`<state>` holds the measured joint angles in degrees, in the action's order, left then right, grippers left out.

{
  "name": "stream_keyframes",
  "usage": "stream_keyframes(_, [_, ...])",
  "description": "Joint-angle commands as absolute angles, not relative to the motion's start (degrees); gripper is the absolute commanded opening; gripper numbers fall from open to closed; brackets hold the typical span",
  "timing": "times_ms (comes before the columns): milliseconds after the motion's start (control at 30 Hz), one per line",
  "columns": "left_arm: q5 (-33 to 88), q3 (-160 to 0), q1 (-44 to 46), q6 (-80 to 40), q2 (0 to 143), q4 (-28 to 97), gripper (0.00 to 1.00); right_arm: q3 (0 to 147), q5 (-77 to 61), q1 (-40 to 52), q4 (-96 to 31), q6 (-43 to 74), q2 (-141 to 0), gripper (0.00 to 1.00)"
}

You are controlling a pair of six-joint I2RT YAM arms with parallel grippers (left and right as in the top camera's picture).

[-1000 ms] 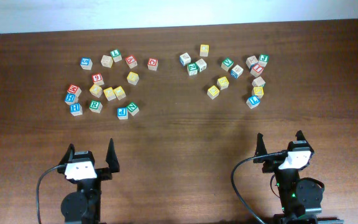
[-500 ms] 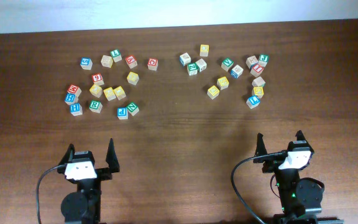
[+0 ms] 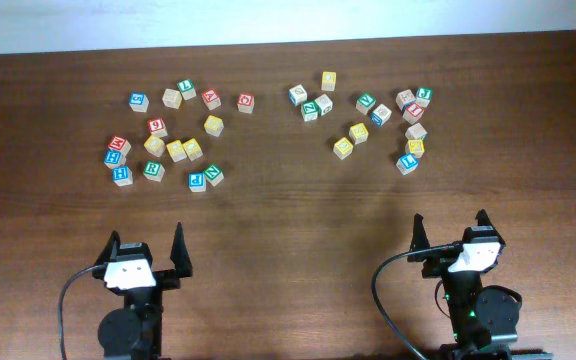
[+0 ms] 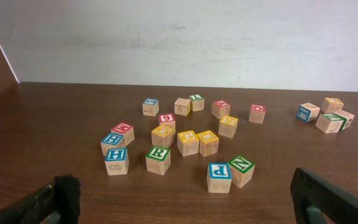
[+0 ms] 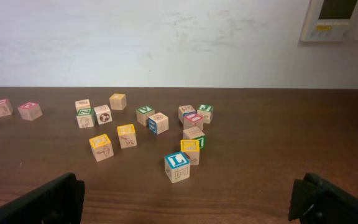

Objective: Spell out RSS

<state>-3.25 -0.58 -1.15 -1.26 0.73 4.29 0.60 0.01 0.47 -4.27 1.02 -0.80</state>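
Note:
My left gripper needs to grip the opposite sides of the pale cube [image 3: 154,173] [image 4: 158,161] with a green R, because RSS starts with that letter.
The pale cube with a green R [image 3: 154,169] sits at the front of the left cluster, and also shows in the left wrist view [image 4: 158,159]. Several yellow-faced cubes lie in both clusters, such as one on the left [image 3: 176,150] and one on the right [image 3: 343,147]. Their letters are too small to read. They also show in the left wrist view [image 4: 188,142] and the right wrist view [image 5: 101,147]. My left gripper [image 3: 146,242] [image 4: 185,202] is open and empty near the front edge, far from the cubes. My right gripper [image 3: 449,224] [image 5: 188,202] is open and empty too.
Many other letter cubes with red, blue and green letters lie in two loose clusters at the back of the brown table [image 3: 288,210]. A blue P cube [image 4: 219,177] and a green N cube [image 4: 241,170] are nearest the left gripper. A blue L cube [image 5: 177,166] is nearest the right.

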Motion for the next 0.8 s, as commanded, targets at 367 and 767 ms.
stream_keyframes(367, [44.36,-0.58,-0.82,-30.17,0.67,-5.06,0.99,0.32,0.69,0.64,-4.71,0.67,-0.36,0.98])
stream_keyframes(767, [29.08,-4.34,-0.82,-38.37,0.67,-40.62,0.99,0.32,0.69,0.64,-4.71,0.67,-0.36,0.98])
